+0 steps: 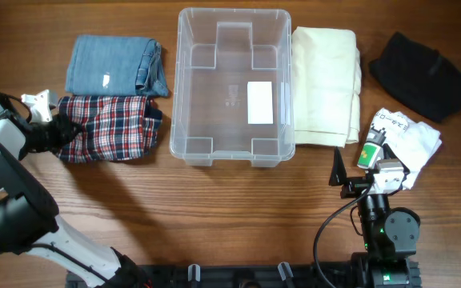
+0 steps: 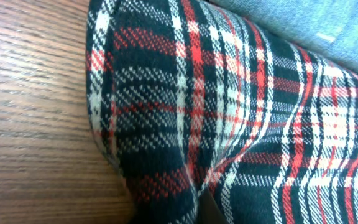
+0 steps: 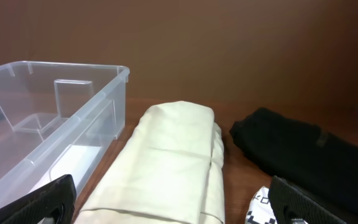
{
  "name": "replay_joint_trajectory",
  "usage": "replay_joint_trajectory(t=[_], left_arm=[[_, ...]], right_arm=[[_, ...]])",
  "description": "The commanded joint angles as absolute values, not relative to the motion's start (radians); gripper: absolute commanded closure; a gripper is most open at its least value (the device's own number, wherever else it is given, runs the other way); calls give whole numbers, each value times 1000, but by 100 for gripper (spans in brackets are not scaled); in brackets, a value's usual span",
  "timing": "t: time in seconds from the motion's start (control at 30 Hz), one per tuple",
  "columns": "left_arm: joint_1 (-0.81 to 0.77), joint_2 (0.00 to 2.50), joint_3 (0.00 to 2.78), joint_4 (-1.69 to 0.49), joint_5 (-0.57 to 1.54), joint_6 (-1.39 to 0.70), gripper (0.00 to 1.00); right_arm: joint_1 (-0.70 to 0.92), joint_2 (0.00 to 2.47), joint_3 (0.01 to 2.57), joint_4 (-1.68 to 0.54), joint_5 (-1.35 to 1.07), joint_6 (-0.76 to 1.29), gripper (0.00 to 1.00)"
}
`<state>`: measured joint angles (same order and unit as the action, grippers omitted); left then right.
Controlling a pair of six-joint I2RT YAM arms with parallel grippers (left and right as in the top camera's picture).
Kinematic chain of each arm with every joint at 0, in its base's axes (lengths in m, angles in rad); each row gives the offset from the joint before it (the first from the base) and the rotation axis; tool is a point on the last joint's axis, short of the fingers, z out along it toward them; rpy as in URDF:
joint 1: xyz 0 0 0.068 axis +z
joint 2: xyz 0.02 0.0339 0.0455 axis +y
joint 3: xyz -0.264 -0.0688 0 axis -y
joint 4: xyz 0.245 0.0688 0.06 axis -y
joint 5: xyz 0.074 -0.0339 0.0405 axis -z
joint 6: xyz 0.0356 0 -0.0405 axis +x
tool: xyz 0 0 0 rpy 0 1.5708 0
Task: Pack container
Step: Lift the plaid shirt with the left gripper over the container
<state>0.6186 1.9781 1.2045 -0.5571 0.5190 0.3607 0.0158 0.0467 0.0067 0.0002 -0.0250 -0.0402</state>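
Next, I release the plaid cloth from my left gripper in the far half of the clear container [image 1: 238,52], in the space that is behind the white label.
The clear container [image 1: 184,80] stands at the table's middle with only a white label [image 1: 259,102] on its floor; it also shows in the right wrist view [image 3: 73,71]. My left gripper [image 1: 52,132] is at the left edge of the folded red-black plaid cloth [image 1: 110,128], which bunches into the jaws. That cloth [image 2: 229,112] fills the left wrist view and hides the fingers. My right gripper [image 1: 362,172] is open and empty near the front right; its fingers [image 3: 179,208] spread wide before the cream cloth [image 3: 166,162].
Folded denim [image 1: 114,66] lies behind the plaid cloth. The cream cloth [image 1: 324,84] lies against the container's right side. A black garment [image 1: 420,76] is at the far right. A white printed cloth [image 1: 410,140] lies by my right wrist.
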Motion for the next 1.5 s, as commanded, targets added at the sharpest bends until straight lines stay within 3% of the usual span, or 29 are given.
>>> replay_joint_trajectory(t=[0.0,0.23,0.4,0.6,0.8,1.07,1.3,1.47], left_arm=[[606,2011,1188,-581,628,351,96],[606,1871,1216,-615,689,65,96],[605,1691,1259,-713,718,33,96],[542,1460,1259,-656,718,-13,96],[363,1340,1259,-393,718,-148,96],[68,1362,1259,26,633,-398,96],[-165,1488,1259,147,375,-458,96],[-242,1647,1259,263,353,-536,96]], right_arm=[[12,43,6,6,-16,-52,0],[12,43,6,6,-16,-52,0],[12,43,6,6,-16,-53,0],[12,43,6,6,-16,-52,0],[12,43,6,6,-16,-53,0],[12,43,6,6,-16,-52,0],[12,43,6,6,-16,-52,0],[12,43,6,6,-16,-52,0]])
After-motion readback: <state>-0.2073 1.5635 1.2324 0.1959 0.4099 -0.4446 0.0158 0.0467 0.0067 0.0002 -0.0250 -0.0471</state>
